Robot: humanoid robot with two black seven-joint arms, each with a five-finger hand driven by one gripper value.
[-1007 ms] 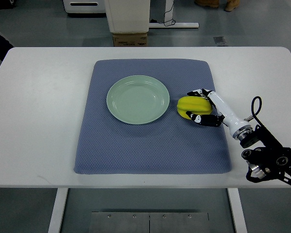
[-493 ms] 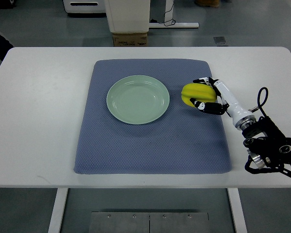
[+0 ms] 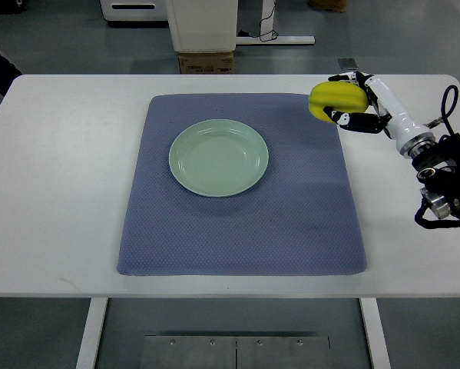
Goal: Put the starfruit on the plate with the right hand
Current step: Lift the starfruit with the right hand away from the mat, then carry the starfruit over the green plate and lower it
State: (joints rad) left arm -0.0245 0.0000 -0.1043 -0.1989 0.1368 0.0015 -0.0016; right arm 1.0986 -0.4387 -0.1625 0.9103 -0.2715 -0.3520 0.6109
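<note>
The robot's right gripper will release the starfruit on the pale green plate (image 3: 241, 154), by the plate's rim on that gripper's side.
A yellow starfruit (image 3: 335, 100) is held in the air over the mat's far right corner, with my right hand (image 3: 353, 101) shut on it. The black forearm runs back to the picture's right edge. A pale green plate (image 3: 218, 157) sits empty on the blue-grey mat (image 3: 242, 231), well to the left of the fruit and nearer to me. The left arm does not show.
The mat lies in the middle of a white table (image 3: 61, 177). Beyond the table's far edge stand a cardboard box (image 3: 206, 61) and a white cabinet base on the grey floor.
My right hand has lifted the starfruit off the mat beside the plate and carried it up and away to the right, toward the table's far edge.
</note>
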